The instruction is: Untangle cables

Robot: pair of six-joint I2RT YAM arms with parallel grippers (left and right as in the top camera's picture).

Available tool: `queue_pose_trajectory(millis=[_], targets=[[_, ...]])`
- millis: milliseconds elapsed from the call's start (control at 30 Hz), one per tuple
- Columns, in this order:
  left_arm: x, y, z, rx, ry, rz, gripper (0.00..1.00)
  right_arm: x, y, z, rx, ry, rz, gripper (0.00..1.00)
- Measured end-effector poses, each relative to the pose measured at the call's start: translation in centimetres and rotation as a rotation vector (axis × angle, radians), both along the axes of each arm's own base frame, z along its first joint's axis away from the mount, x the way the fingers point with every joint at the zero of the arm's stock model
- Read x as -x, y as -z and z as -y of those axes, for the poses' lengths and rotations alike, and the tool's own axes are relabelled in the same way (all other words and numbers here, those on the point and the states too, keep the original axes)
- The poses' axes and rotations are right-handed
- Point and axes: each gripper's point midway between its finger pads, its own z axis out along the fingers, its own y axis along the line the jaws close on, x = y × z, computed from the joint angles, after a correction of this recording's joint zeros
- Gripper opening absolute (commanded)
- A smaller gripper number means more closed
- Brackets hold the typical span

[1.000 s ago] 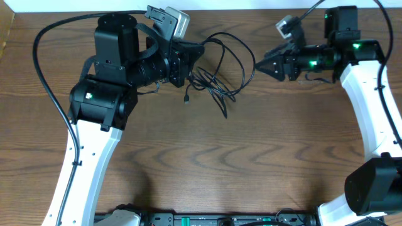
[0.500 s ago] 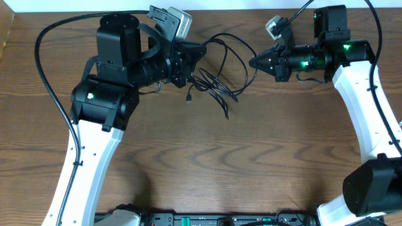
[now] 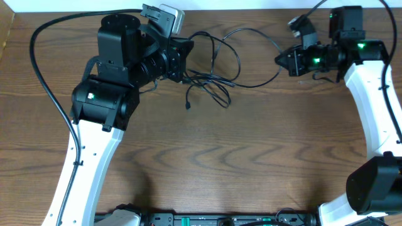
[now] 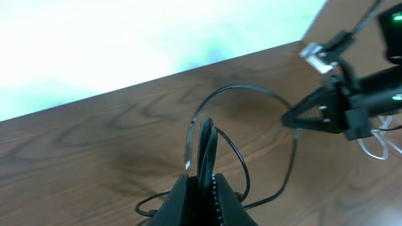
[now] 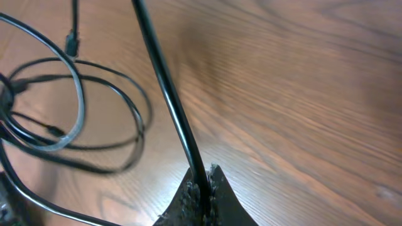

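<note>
Next, my right gripper lets go of the black cable on the bare wood [image 3: 347, 110] next to that gripper's white forearm.
The cables [image 3: 210, 72] lie as a tangle of thin black loops between the two arms, with a plug end [image 3: 188, 104] hanging toward the front. My left gripper [image 3: 186, 55] is shut on a bunch of black loops [image 4: 206, 141] at the tangle's left side, and a pale strand [image 4: 190, 143] runs beside them. From the tangle one black strand [image 3: 254, 32] arcs right to my right gripper [image 3: 280, 61]. The right wrist view shows that gripper [image 5: 202, 177] shut on this black strand [image 5: 164, 85]. A grey loop [image 5: 79, 107] lies among the black ones, left of it.
The wooden table's far edge [image 3: 251, 8] meets a white wall just behind the cables. The left arm's thick black cable [image 3: 43, 78] curves over the table's left side. Bare wood [image 3: 226, 157] stretches toward the front.
My right gripper has shut on a black strand and drawn it to the right, stretching that loop out of the tangle. The left gripper has shifted slightly back with its bunch.
</note>
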Motion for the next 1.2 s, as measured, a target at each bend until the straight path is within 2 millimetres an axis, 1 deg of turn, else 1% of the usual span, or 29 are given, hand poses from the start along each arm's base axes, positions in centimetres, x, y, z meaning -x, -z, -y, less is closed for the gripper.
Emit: queue_pose_trajectory(millis=[167,233,267,300,400,433,467,500,567,767,833,933,1067,1200], targets=[[-0.6,0.4,-1.0,-0.036,-0.064,0.003,0.08,-0.4,0.7,2.3,0.048,0.087,-0.031,0.01],[-1.0,0.5,-1.7,-0.056,-0.103,0.008,0.08,-0.5,1.3,3.8,0.087,0.147,-0.057,0.01],[-1.2,0.5,-2.0,-0.066,-0.123,0.011,0.08,-0.4,1.7,4.8,0.116,0.187,-0.074,0.01],[-1.4,0.6,-2.5,-0.081,-0.152,0.016,0.08,-0.4,1.9,5.4,0.133,0.211,-0.085,0.01],[-2.2,0.7,-4.3,-0.13,-0.248,0.03,0.08,0.0,2.9,8.4,0.205,0.307,-0.131,0.01],[-2.6,0.7,-5.4,-0.149,-0.294,0.037,0.08,0.0,3.1,9.6,0.228,0.35,-0.145,0.01],[-2.8,0.7,-6.0,-0.159,-0.322,0.04,0.08,0.0,3.2,10.5,0.238,0.38,-0.152,0.01],[-3.1,0.6,-6.9,-0.169,-0.354,0.044,0.07,0.0,3.3,11.9,0.249,0.431,-0.162,0.01],[-3.6,0.6,-9.0,-0.186,-0.422,0.046,0.08,0.2,3.4,14.0,0.258,0.507,-0.182,0.01],[-4.5,0.2,-15.3,-0.204,-0.599,0.051,0.08,2.1,4.0,21.5,0.279,0.76,-0.261,0.01],[-4.5,0.1,-17.7,-0.204,-0.661,0.049,0.08,2.7,4.0,23.3,0.268,0.826,-0.279,0.01],[-4.5,-0.2,-20.9,-0.195,-0.746,0.053,0.08,3.8,4.2,25.7,0.254,0.911,-0.308,0.01],[-3.9,-0.3,-25.1,-0.177,-0.861,0.043,0.08,5.4,4.3,28.5,0.238,1.017,-0.345,0.01],[-3.2,-0.4,-27.8,-0.167,-0.934,0.038,0.08,6.7,4.5,30.4,0.236,1.101,-0.377,0.01]])
